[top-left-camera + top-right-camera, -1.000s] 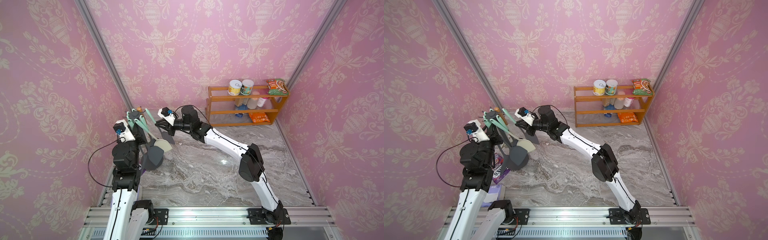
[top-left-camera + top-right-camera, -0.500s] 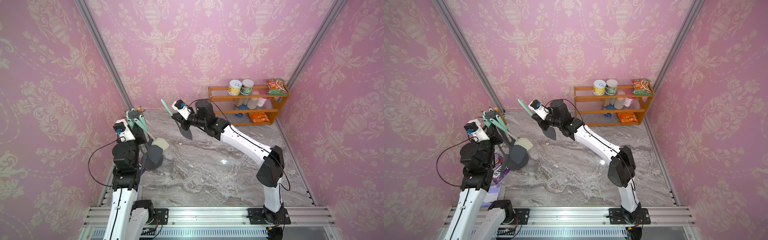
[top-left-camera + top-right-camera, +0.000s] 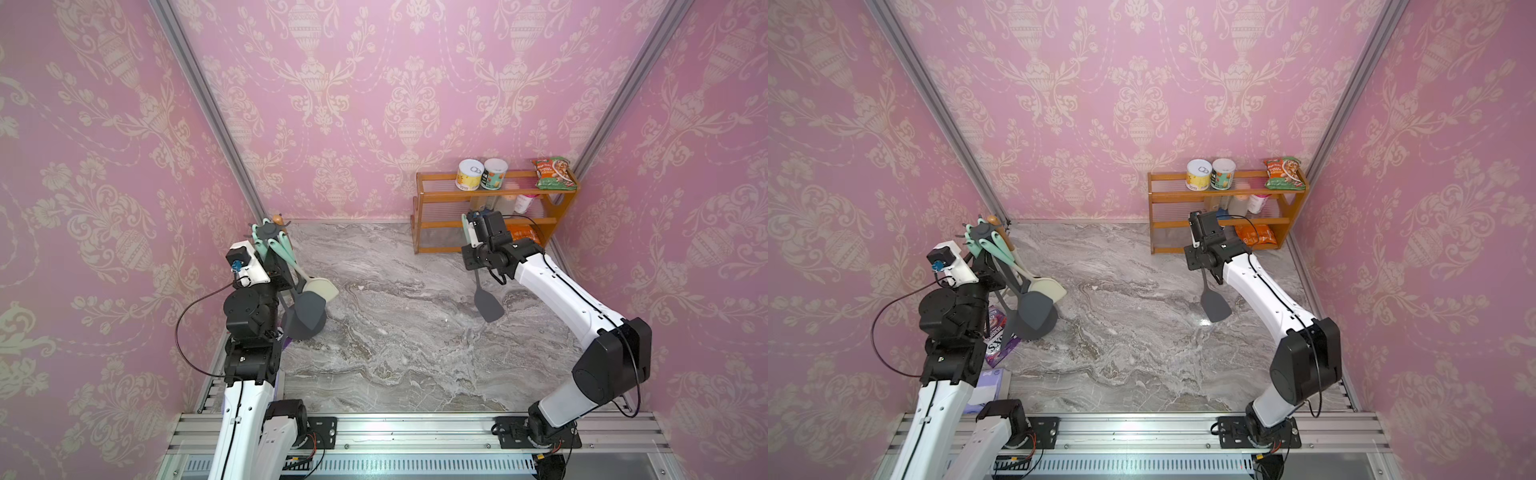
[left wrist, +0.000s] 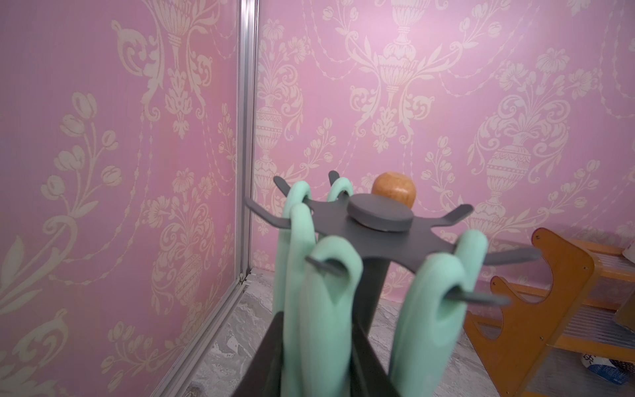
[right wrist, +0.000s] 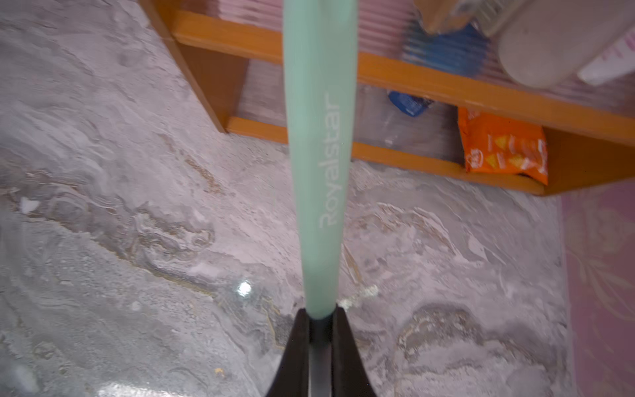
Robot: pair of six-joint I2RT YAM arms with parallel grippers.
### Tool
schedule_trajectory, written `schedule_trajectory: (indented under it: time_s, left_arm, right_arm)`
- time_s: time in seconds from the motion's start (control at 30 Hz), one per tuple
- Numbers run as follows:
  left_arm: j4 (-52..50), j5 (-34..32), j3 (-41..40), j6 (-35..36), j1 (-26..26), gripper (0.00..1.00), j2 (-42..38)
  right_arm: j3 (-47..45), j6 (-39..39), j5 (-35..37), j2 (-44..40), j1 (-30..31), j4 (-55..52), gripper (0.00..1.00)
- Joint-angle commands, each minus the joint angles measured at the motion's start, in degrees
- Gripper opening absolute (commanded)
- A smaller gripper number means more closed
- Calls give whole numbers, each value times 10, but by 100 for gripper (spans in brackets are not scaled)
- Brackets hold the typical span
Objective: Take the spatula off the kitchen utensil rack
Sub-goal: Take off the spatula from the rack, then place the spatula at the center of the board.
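I need to use my right gripper to set the spatula free on the bare marble table (image 3: 514, 293) (image 5: 416, 312) in front of the orange wooden shelf. The spatula now hangs blade-down over the table.
The spatula, with a mint-green handle (image 5: 319, 137) and a dark grey blade (image 3: 488, 305) (image 3: 1215, 307), hangs blade-down over the right side of the table. My right gripper (image 5: 320, 312) (image 3: 477, 262) is shut on it where the handle meets the dark neck. The kitchen utensil rack (image 3: 270, 229) (image 3: 982, 231) (image 4: 379, 214) stands in the far left corner with several mint-handled utensils on its hooks. My left gripper (image 4: 318, 323) is at the rack below the crown. Its dark fingers (image 4: 271, 347) are closed on either side of one hanging mint handle (image 4: 323, 309).
An orange wooden shelf (image 3: 432, 226) (image 3: 1163, 224) with cans and snack packs stands at the back right, just behind my right gripper. A purple packet (image 3: 999, 332) lies by the left arm's base. Pink walls close in the left, back and right.
My right arm has carried the spatula away from the rack, across the table to the right, up to the orange shelf. The left arm has stayed at the rack.
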Motion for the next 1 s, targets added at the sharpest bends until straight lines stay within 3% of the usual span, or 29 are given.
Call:
schedule_trajectory:
  time_s: [0.0, 0.13, 0.27, 0.73, 0.97]
  left_arm:
    - [3, -19, -8, -9, 2, 21, -10]
    - [5, -24, -11, -7, 2, 21, -9]
    - [10, -23, -12, -8, 2, 21, -4]
    - [5, -12, -8, -7, 2, 23, -3]
    - [-8, 5, 8, -4, 2, 23, 2]
  right_arm:
    - [-17, 54, 12, -24, -45, -86, 0]
    - [-41, 37, -4, -5, -100, -91, 0]
    - [-44, -4, 29, 39, -129, -94, 0]
    - [-1, -90, 32, 198, -167, -29, 0]
    - [21, -98, 80, 242, -174, -3, 0]
